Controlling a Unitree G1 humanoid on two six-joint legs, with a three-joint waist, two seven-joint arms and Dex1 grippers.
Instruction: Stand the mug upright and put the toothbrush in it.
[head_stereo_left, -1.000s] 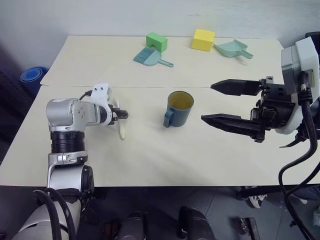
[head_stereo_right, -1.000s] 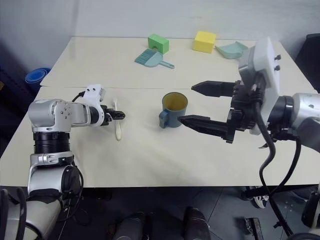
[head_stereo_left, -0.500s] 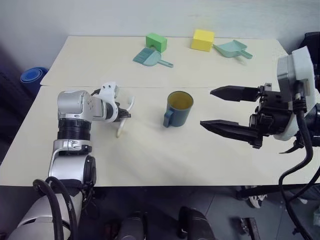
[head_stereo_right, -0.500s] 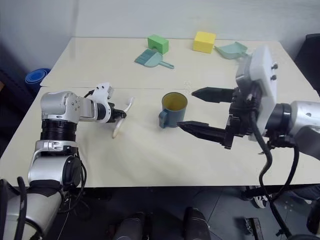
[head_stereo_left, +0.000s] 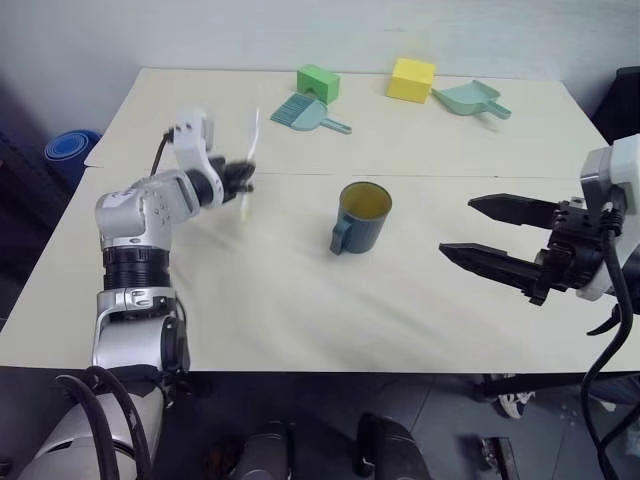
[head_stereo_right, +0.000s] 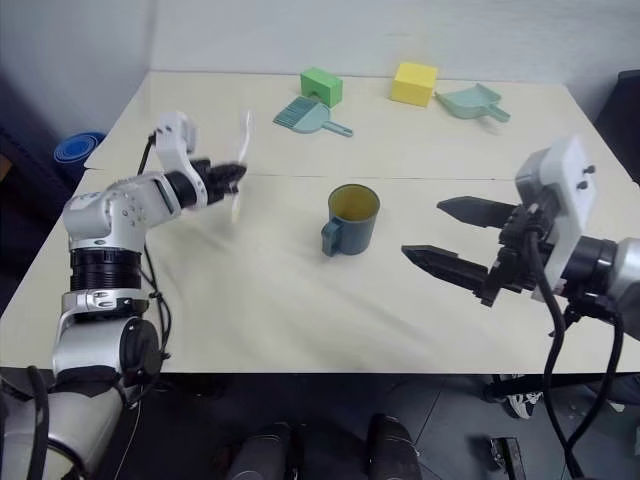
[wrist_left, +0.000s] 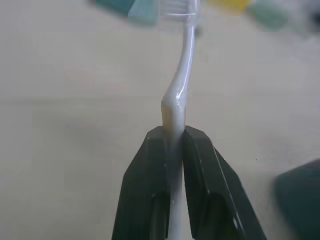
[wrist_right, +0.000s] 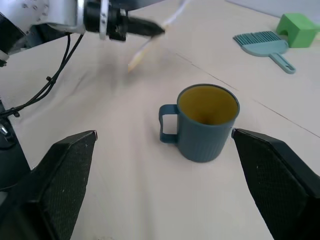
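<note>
The robot's left gripper needs to release the pale toothbrush, head up, inside the yellow opening of the dark teal mug (head_stereo_left: 371, 204).
The dark teal mug (head_stereo_left: 360, 217) stands upright in the middle of the table, handle toward me, yellow inside showing. My left gripper (head_stereo_left: 243, 178) is shut on the pale toothbrush (head_stereo_left: 250, 160) and holds it in the air to the left of the mug, blurred, its head pointing up and away. In the left wrist view the two black fingers (wrist_left: 150, 190) pinch the handle of the toothbrush (wrist_left: 180, 85). My right gripper (head_stereo_left: 456, 226) stands open to the right of the mug, apart from it, with nothing between its fingers.
At the back of the table lie a teal hand brush (head_stereo_left: 305, 113), a green block (head_stereo_left: 318, 80), a yellow block (head_stereo_left: 411, 78) and a teal dustpan (head_stereo_left: 468, 98). A blue object (head_stereo_left: 68, 150) sits on the floor past the table's left edge.
My left gripper has shut on the toothbrush and lifted it off the table, swinging it from lying flat to a slant, head end raised. My right gripper has drawn back to the right, away from the mug.
</note>
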